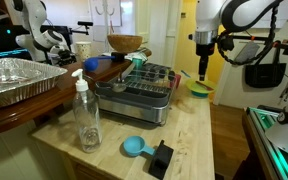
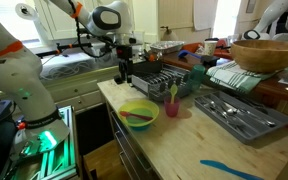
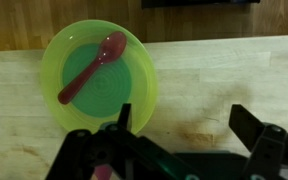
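Next, I move my gripper over to the yellow-green bowl's rim (image 1: 195, 92) (image 3: 152, 107), on the side that faces away from the blue utensil, and close it there.
My gripper (image 3: 184, 120) is open and empty, held above the wooden counter (image 3: 224, 70). A yellow-green bowl (image 3: 99, 75) with a green inside holds a red spoon (image 3: 94, 65) and lies just left of the jaws in the wrist view. In both exterior views the gripper (image 1: 203, 68) (image 2: 125, 72) hangs above the counter near the bowl (image 1: 199, 89) (image 2: 138, 113). A black dish rack (image 1: 144, 88) (image 2: 164, 78) stands beside it.
A pink cup (image 2: 173, 107) stands by the rack. A grey cutlery tray (image 2: 242, 116), a wooden bowl (image 2: 266, 52), a clear soap bottle (image 1: 87, 115), a blue scoop (image 1: 134, 147), a foil pan (image 1: 19, 78) and a blue utensil (image 2: 229, 170) sit around the counter.
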`<state>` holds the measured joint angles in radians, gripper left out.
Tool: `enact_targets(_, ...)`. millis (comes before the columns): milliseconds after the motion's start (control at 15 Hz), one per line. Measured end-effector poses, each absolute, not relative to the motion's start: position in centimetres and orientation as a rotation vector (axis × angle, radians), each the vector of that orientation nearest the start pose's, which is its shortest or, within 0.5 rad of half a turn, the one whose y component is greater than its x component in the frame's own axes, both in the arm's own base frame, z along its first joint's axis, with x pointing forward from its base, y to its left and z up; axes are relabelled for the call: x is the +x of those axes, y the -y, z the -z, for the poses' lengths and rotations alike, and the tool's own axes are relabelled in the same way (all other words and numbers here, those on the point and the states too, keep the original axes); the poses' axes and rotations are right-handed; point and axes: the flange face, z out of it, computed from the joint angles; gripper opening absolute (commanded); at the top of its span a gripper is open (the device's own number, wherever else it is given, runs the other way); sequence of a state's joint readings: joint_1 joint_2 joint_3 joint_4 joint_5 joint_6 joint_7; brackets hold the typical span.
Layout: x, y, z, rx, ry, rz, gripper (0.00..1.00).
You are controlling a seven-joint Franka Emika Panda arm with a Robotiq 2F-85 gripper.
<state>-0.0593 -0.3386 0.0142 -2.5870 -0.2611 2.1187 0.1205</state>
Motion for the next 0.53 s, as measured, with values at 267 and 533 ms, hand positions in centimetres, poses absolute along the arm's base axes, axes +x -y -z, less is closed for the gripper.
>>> enact_targets(267, 38.8, 3.6, -35.1, -3.366, -0.053, -0.252, 1.00)
enact_targets(533, 38.8, 3.5, -35.1, -3.382, -0.050, -0.245, 1.00)
